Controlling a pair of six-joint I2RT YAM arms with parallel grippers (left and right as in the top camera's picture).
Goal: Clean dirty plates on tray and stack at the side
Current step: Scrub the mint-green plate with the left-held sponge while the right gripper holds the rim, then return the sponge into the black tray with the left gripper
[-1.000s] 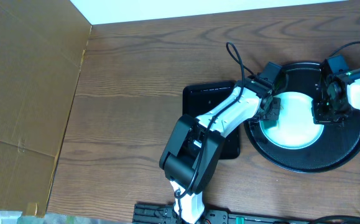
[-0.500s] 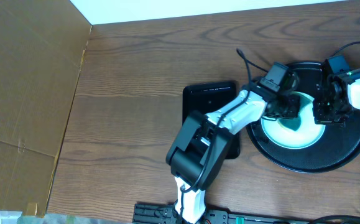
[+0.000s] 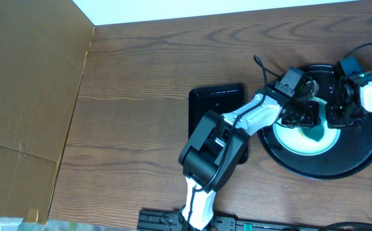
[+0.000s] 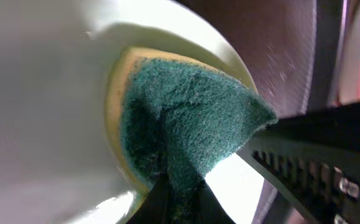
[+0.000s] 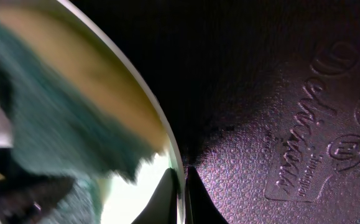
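Observation:
My left gripper releases the green sponge next, near the middle of the smaller black rectangular tray (image 3: 214, 132).
A pale mint plate (image 3: 295, 136) lies on the large round black tray (image 3: 356, 157) at the right. My left gripper (image 3: 308, 119) is shut on a green sponge (image 3: 315, 133) with a yellow back and presses it on the plate's right side, by the rim; the left wrist view shows the sponge (image 4: 186, 134) pinched between the fingers (image 4: 180, 205) against the plate (image 4: 36, 112). My right gripper (image 3: 333, 119) is shut on the plate's right rim (image 5: 167, 140), fingers (image 5: 181, 186) either side of it, over the textured tray (image 5: 279, 118). Other plates are hidden.
A smaller black rectangular tray (image 3: 214, 102) lies left of the round tray, partly under my left arm. A brown cardboard sheet (image 3: 25, 96) covers the table's left side. A cable (image 3: 259, 64) loops above the left wrist.
My left gripper has carried the sponge rightward across the plate, from its left edge to its right side, near the rim. The right gripper has stayed on the rim.

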